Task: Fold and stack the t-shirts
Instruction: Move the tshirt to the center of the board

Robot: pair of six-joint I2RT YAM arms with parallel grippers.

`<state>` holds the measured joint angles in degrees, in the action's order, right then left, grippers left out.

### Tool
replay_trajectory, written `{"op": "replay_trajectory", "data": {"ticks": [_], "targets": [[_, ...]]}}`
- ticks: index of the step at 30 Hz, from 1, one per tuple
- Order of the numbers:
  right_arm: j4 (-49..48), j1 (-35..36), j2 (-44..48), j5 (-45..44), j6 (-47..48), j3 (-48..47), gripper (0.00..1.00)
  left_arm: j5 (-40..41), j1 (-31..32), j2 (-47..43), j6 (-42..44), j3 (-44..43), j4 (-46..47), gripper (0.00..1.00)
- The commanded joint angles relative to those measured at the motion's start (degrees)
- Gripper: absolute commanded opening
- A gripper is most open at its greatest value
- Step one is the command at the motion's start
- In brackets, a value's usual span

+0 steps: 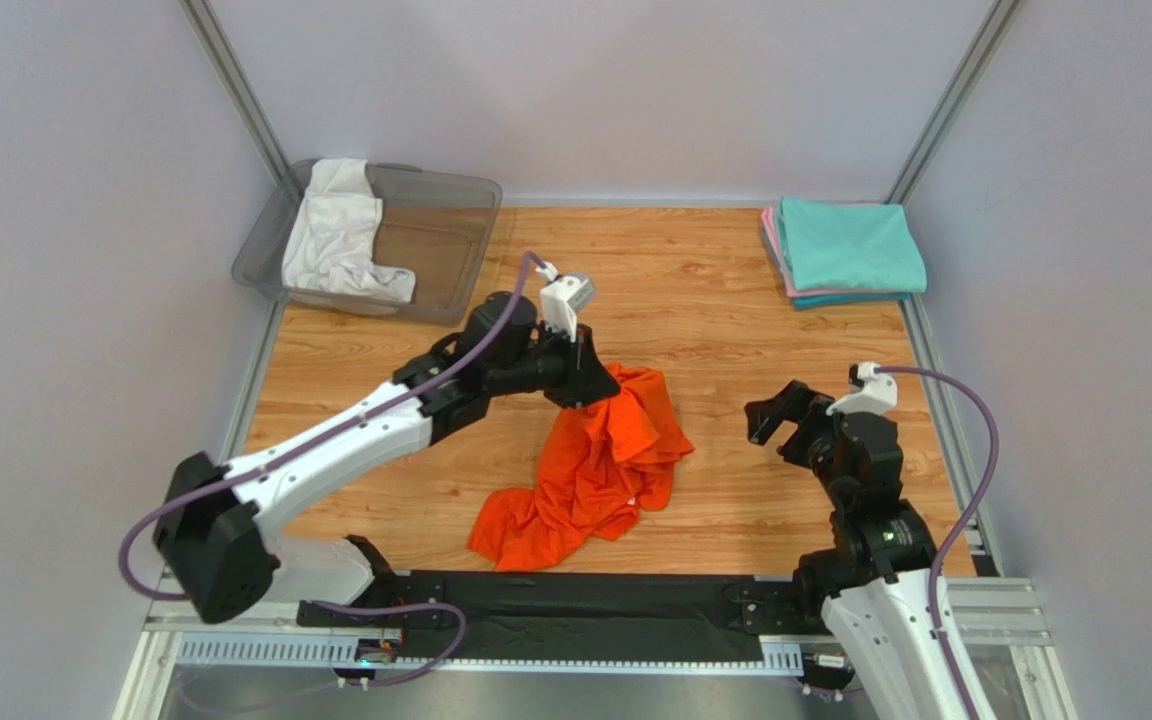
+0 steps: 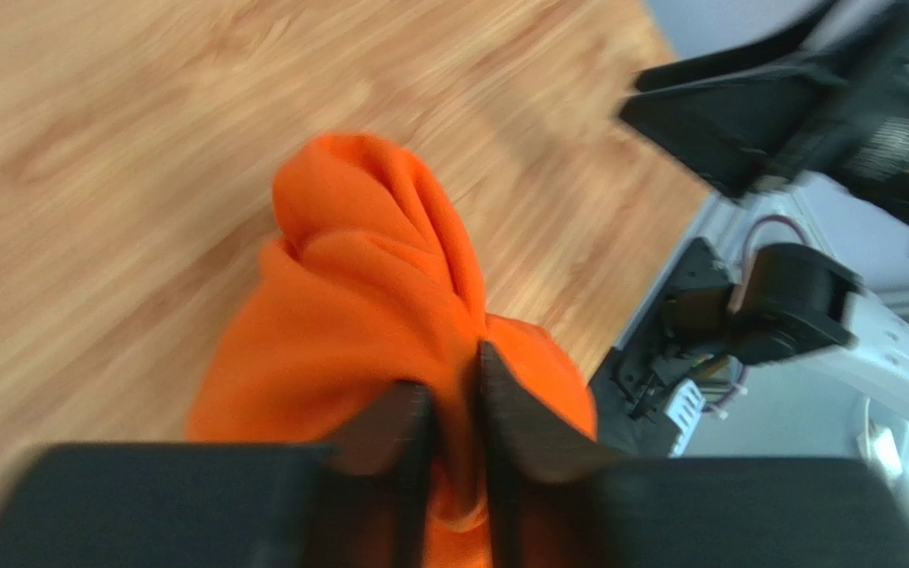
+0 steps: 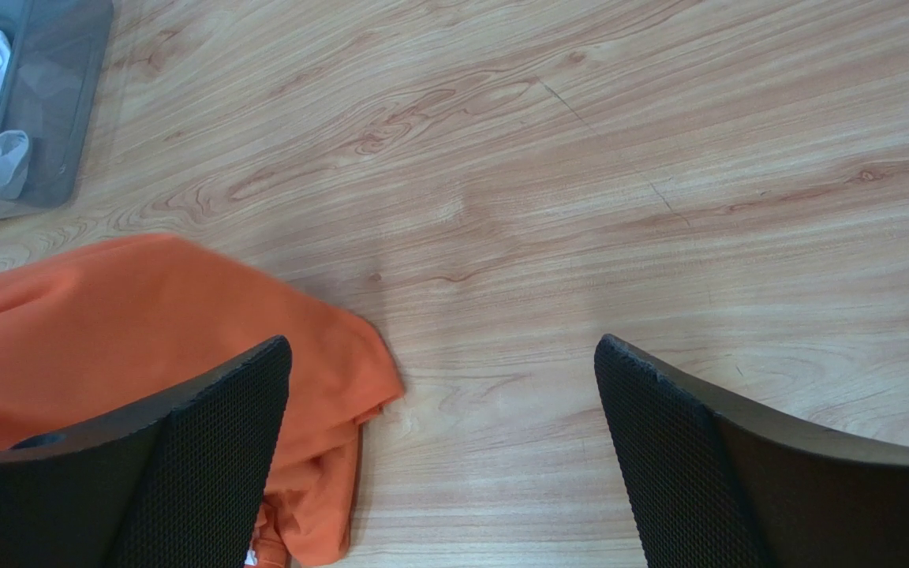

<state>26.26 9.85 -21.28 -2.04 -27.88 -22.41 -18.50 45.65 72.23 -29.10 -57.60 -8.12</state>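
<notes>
The robot's right gripper should next grab the bunched side of the orange t-shirt (image 1: 657,449) (image 3: 311,432), the side facing it, just past the small white label.
The bright orange t-shirt (image 1: 593,468) is bunched on the wooden table (image 1: 717,308), its upper end lifted. My left gripper (image 1: 597,384) is shut on that upper end; in the left wrist view cloth (image 2: 359,296) is pinched between the two dark fingers (image 2: 507,414). My right gripper (image 1: 775,414) is open and empty, to the right of the shirt; its wrist view shows the shirt's edge (image 3: 127,320) beside the left finger (image 3: 204,438). A white t-shirt (image 1: 334,233) lies in the bin. Folded teal (image 1: 848,243) and pink (image 1: 772,248) t-shirts are stacked at the back right.
A clear grey plastic bin (image 1: 447,240) stands at the back left, over the table's edge. Grey walls close in the table on three sides. A black rail (image 1: 582,608) runs along the near edge between the arm bases.
</notes>
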Motion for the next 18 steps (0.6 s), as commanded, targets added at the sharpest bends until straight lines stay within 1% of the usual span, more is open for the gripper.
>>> {"op": "replay_trajectory", "data": {"ticks": [1,2,3,4,6,7,8,9,10,11,13,14,15,16,17,18], "targets": [[-1.65,0.17,-0.17,0.46,-0.51,-0.08,1.00,6.11,-0.03,7.56,-0.34,-3.38,-0.92,0.32],[-1.74,0.17,-0.34,0.55,-0.42,-0.09,1.00,5.50,-0.03,9.49,0.36,-6.00,-2.15,0.73],[-1.65,0.09,-0.43,0.55,-0.42,-0.09,1.00,5.58,0.05,12.21,-0.07,-7.07,-4.51,0.95],[-1.74,0.17,-0.61,0.03,-0.42,0.09,1.00,6.71,0.05,12.93,-0.16,-8.04,-5.75,1.00],[-1.65,0.17,-0.69,0.28,-0.42,-0.08,1.00,8.12,-0.03,12.68,0.54,-9.19,-8.21,1.00],[-1.74,0.17,-0.87,0.55,-0.42,-0.09,1.00,9.87,-0.03,11.63,0.63,-8.76,-8.49,1.00],[-1.74,0.17,-0.96,0.81,-0.25,-0.17,1.00,11.11,-0.03,10.23,0.45,-6.58,-8.58,1.00],[-1.83,0.09,-0.96,0.99,-0.33,-0.09,1.00,12.77,-0.03,6.30,-0.25,-5.08,-9.19,1.00],[-1.83,0.09,-1.13,1.08,-0.25,-0.17,1.00,16.62,-0.03,3.82,-0.77,-3.41,-9.98,1.00],[-2.00,0.17,-1.22,1.16,-0.16,-0.17,1.00,18.40,-0.03,-1.42,-1.65,0.35,-12.16,1.00],[-2.35,0.17,-1.49,3.62,0.28,-0.17,1.00,25.05,-0.03,-7.42,-5.95,5.11,-14.54,1.00],[-2.53,0.17,-1.66,4.32,0.63,-0.35,1.00,26.75,-0.03,-10.67,-7.97,10.35,-15.86,1.00],[-2.97,0.17,-2.18,6.50,0.98,-0.35,1.00,28.33,-0.03,-17.40,-10.08,13.02,-19.18,1.00],[-4.01,0.17,-2.45,7.83,1.85,-0.18,1.00,29.91,-0.03,-21.04,-14.19,18.52,-20.95,1.00],[-4.72,0.17,-2.97,9.24,2.12,0.00,1.00,29.84,0.05,-27.95,-16.32,21.45,-23.50,1.00],[-5.34,0.17,-3.50,13.17,2.56,-0.08,1.00,29.49,-0.03,-31.41,-18.16,24.18,-24.22,1.00]]}}
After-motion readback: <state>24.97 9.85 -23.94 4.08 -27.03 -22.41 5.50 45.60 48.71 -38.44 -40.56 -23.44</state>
